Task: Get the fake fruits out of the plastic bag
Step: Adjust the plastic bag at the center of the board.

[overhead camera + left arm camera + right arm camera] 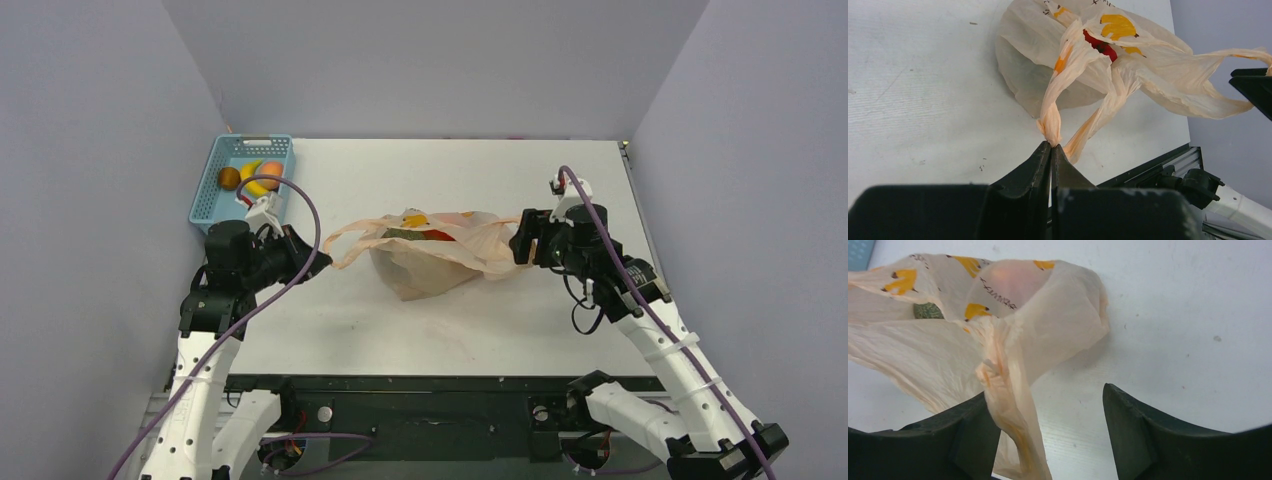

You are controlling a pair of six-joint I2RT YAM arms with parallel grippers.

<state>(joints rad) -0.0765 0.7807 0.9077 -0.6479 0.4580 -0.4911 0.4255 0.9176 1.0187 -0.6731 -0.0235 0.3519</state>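
The bag's opening sags narrow while my left gripper is out at the end of the handle. Next, I move that grip in to the bag's rim (380, 229).
The peach plastic bag (430, 250) with yellow banana prints lies mid-table, stretched between both arms. My left gripper (1051, 146) is shut on the twisted end of its left loop handle (1050, 122). To the bag's right, my right gripper (1045, 390) is open; the other handle (1008, 405) hangs loose against its left finger. Through the bag's mouth a red fruit (1100, 46) shows. A green melon-like ball (927, 311) shows there too, and a pinkish round shape (1013, 282) shows through the film. Any other contents are hidden.
A blue mesh basket (215, 200) stands at the back left corner, holding a brown fruit (229, 178), a yellow banana (252, 172) and an orange one (270, 172). Grey walls close in three sides. A dark rail (430, 385) runs along the near edge.
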